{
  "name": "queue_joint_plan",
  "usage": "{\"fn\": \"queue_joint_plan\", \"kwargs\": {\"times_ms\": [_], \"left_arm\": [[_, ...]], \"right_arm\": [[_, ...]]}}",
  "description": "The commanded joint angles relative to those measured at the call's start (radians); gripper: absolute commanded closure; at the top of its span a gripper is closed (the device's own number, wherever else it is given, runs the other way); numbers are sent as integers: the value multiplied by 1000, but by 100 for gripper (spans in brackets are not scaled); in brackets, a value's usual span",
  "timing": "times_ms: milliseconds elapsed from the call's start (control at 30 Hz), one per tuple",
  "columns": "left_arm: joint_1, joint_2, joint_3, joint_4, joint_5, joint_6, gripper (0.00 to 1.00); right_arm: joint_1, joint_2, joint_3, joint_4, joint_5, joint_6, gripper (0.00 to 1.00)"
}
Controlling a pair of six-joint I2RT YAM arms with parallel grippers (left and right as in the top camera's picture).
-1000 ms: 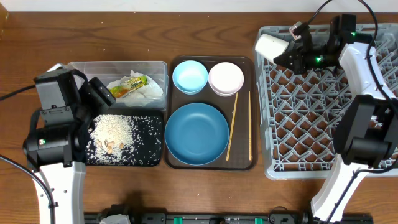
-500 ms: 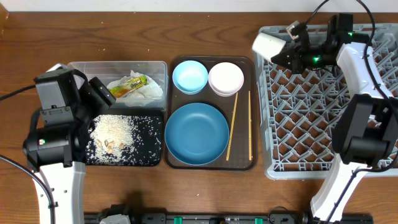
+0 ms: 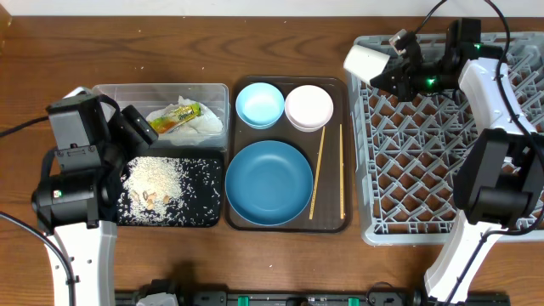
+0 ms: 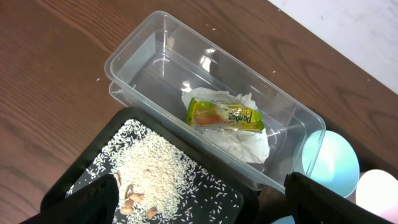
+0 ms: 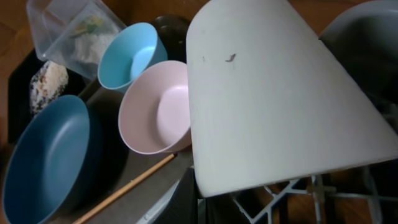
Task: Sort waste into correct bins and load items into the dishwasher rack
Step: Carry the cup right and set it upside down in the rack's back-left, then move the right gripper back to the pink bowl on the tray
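Observation:
The robot's right gripper should release the small white cup in the grey rack's far corner (image 3: 378,75), on the side of the pink bowl.
My right gripper (image 3: 389,71) is shut on the small white cup (image 3: 368,60), holding it on its side over the far-left corner of the grey dishwasher rack (image 3: 442,217); the cup fills the right wrist view (image 5: 280,93). My left gripper (image 4: 199,202) is open and empty above the black tray (image 3: 212,217) that holds rice scraps (image 3: 157,178). The clear tub (image 3: 119,93) holds the napkin (image 3: 200,126) and the yellow-green wrapper (image 3: 176,117). The dark-blue bowl (image 3: 269,183), light-blue bowl (image 3: 259,104), pink bowl (image 3: 308,107) and chopsticks (image 3: 318,170) lie on the brown tray (image 3: 336,223).
The rack fills the right side of the table, with upright pegs throughout. The brown tray sits between the rack and the two bins. Bare wooden table (image 3: 170,42) runs along the far edge and at the near left.
My right gripper has shifted the white cup slightly left and farther back over the rack's corner. The left arm has not moved.

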Motion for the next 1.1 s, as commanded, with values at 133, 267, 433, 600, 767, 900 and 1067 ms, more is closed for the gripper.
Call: {"fn": "queue_joint_plan", "kwargs": {"times_ms": [133,267,433,600,767,900,1067], "left_arm": [[5,5,11,-3,-12,6,12],[5,5,11,-3,-12,6,12],[5,5,11,-3,-12,6,12],[5,5,11,-3,-12,6,12],[5,5,11,-3,-12,6,12],[5,5,11,-3,-12,6,12],[5,5,11,-3,-12,6,12]], "right_arm": [[6,29,-43,-4,61,-62,99],[6,29,-60,10,63,-68,99],[6,29,-76,14,129,-66,99],[-6,29,-76,1,156,-59,99],[-23,29,-76,-41,202,-60,99],[-29,19,-72,-77,237,-42,99],[-18,-38,-25,-77,251,111,99]]}}
